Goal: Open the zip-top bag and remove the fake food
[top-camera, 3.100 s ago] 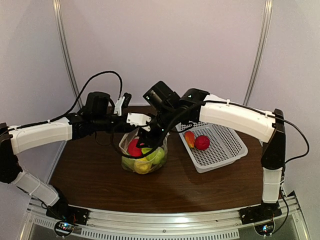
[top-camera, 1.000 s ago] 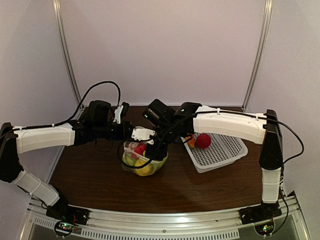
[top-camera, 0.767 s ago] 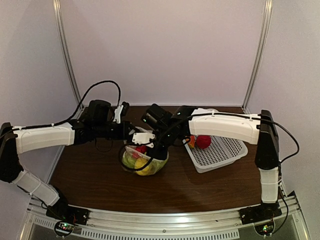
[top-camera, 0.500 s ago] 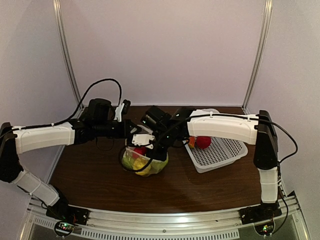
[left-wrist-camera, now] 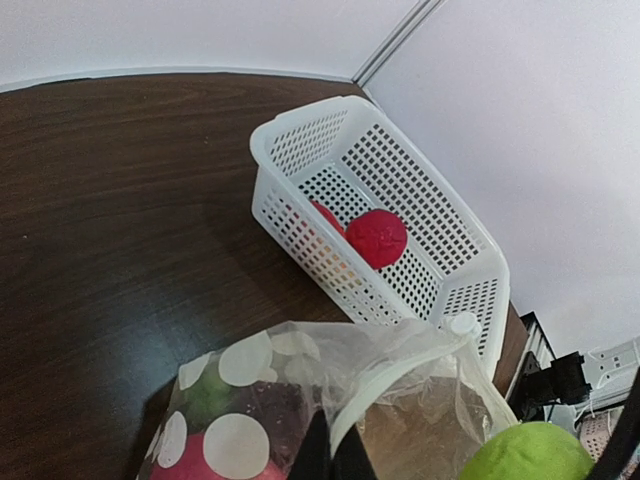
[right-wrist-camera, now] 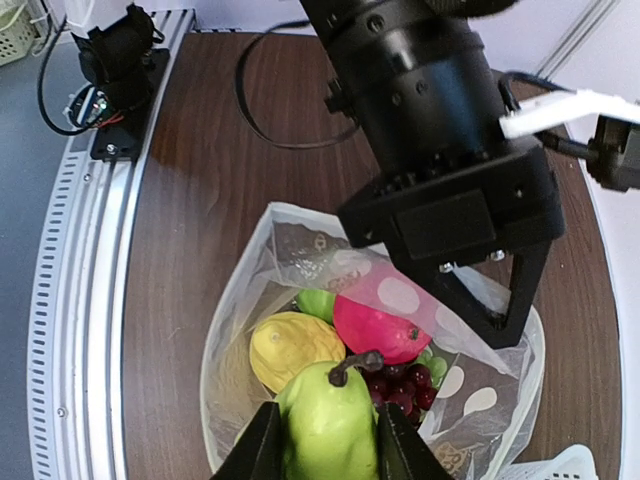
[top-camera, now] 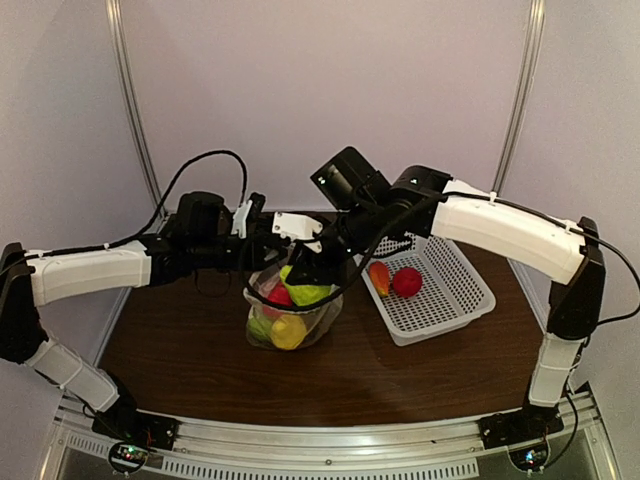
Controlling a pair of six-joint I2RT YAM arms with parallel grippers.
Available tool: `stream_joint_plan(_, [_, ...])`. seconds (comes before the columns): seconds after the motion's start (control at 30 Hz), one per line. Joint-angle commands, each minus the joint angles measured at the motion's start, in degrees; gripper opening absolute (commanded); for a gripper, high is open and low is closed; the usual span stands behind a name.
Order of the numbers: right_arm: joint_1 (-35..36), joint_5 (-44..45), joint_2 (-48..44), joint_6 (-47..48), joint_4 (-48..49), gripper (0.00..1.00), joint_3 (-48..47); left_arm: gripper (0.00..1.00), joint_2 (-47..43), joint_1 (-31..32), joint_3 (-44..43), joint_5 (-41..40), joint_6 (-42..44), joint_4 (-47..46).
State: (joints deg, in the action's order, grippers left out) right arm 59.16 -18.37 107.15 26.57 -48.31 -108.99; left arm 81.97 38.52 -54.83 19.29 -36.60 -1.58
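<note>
Next, I let go of the green pear with my right gripper in the white basket (top-camera: 419, 268), just behind the red fruit there.
The zip-top bag (top-camera: 291, 322) stands open on the table, clear with white dots (left-wrist-camera: 236, 444). My left gripper (left-wrist-camera: 335, 462) is shut on its rim and holds the mouth up (top-camera: 266, 266). My right gripper (right-wrist-camera: 326, 442) is shut on a green pear (right-wrist-camera: 325, 420), one piece of the fake food, held just above the bag's mouth (top-camera: 306, 293). Inside the bag (right-wrist-camera: 236, 300) lie a yellow lemon (right-wrist-camera: 292, 346), a red fruit (right-wrist-camera: 384, 329), dark grapes (right-wrist-camera: 396, 385) and a green piece (right-wrist-camera: 318, 303).
A white perforated basket (top-camera: 472, 272) sits right of the bag, holding a red fruit (top-camera: 406, 283) and an orange-red one (top-camera: 379, 276). In the left wrist view the basket (left-wrist-camera: 300, 121) lies just beyond the bag. The left arm's black body (right-wrist-camera: 450, 190) hangs over the bag's far side.
My right gripper went down into the bag, closed on the green pear and rose with it to the bag's mouth. The left gripper has kept its hold on the rim.
</note>
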Motion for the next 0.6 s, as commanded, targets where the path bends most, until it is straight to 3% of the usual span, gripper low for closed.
stream_joint_plan(0.0, [-0.2, -5.1, -0.2, 1.0, -1.9, 0.27, -0.7, 0.00, 0.1, -0.1, -1.4, -0.5, 2.1, 0.1])
stream_joint_plan(0.33, [-6.9, -15.7, -1.7, -5.1, -3.7, 0.27, -10.5, 0.00, 1.0, -0.1, -1.6, -0.1, 2.2, 0.9])
stream_joint_plan(0.57, [-16.3, -15.0, -3.7, -7.8, -1.4, 0.28, -7.8, 0.00, 1.6, -0.1, -3.3, -1.0, 3.1, 4.0])
